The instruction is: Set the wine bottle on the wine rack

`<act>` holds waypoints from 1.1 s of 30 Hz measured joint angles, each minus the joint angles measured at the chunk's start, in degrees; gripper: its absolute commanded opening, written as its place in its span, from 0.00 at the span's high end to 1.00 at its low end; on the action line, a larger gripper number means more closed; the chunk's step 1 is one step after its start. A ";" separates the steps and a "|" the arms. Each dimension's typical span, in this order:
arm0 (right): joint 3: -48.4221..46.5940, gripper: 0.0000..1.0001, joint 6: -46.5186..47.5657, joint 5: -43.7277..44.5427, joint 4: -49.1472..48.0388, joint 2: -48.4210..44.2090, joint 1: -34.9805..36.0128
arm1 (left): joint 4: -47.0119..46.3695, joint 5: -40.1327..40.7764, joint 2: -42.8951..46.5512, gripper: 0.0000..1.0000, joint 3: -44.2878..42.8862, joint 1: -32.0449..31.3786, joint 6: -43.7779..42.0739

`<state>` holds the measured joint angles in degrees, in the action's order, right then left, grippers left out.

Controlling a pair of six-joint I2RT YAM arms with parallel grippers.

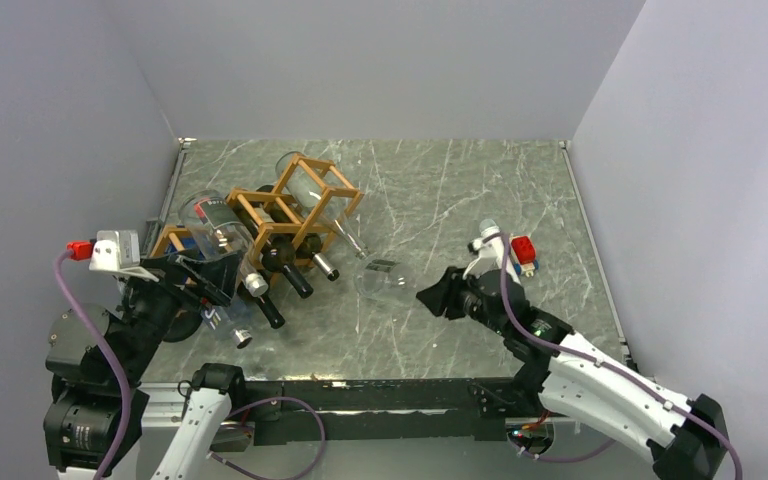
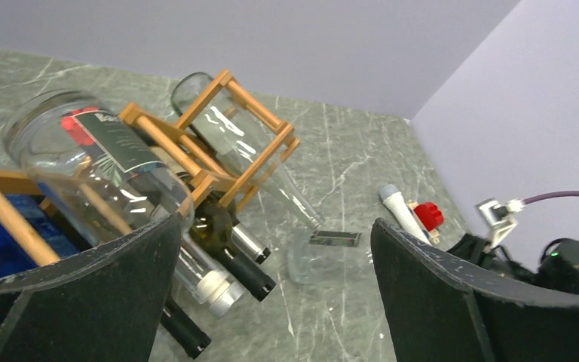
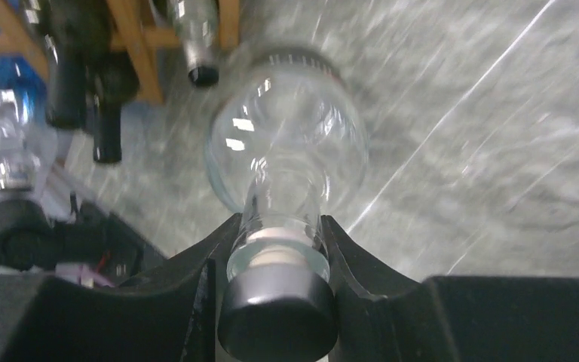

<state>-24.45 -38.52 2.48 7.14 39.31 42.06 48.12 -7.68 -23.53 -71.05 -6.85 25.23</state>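
Note:
I am holding the bottle's neck close to the cap with my right gripper, so I will open it and grip nearer the bottle's body (image 3: 285,185) before the lift to the rack.
A clear glass wine bottle (image 1: 385,280) with a black cap lies low at the table's middle, its base pointing toward the wine rack. I cannot tell if it touches the table. My right gripper (image 1: 438,296) is shut on its neck; in the right wrist view the fingers (image 3: 207,260) clamp the neck just above the cap of the bottle (image 3: 286,143). The orange-brown wooden wine rack (image 1: 305,195) stands at the back left and holds several bottles. My left gripper (image 1: 212,298) is open and empty beside the rack's near end, with the rack (image 2: 219,162) and clear bottle (image 2: 324,260) ahead of it.
Bottle necks (image 1: 295,280) stick out of the rack toward the table's middle. A white cylinder (image 1: 487,235) and a red block (image 1: 525,247) lie at the right, behind my right arm. Grey walls close in the table on three sides.

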 measured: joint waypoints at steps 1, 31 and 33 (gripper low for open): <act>0.76 1.00 -0.87 -0.07 0.39 0.09 1.90 | -0.57 -0.70 0.00 0.01 -0.02 0.00 0.11; -3.50 0.62 -13.92 11.45 13.79 27.96 22.27 | -3.93 -6.05 1.14 0.01 -2.05 0.00 1.99; -3.93 0.44 -13.97 12.02 14.03 28.55 22.32 | -3.78 -6.05 1.33 0.01 -2.12 0.00 1.95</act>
<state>-28.38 -52.49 14.50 21.17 67.85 64.38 44.34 -13.74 -22.20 -73.17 -6.85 27.18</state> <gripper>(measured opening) 0.415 0.993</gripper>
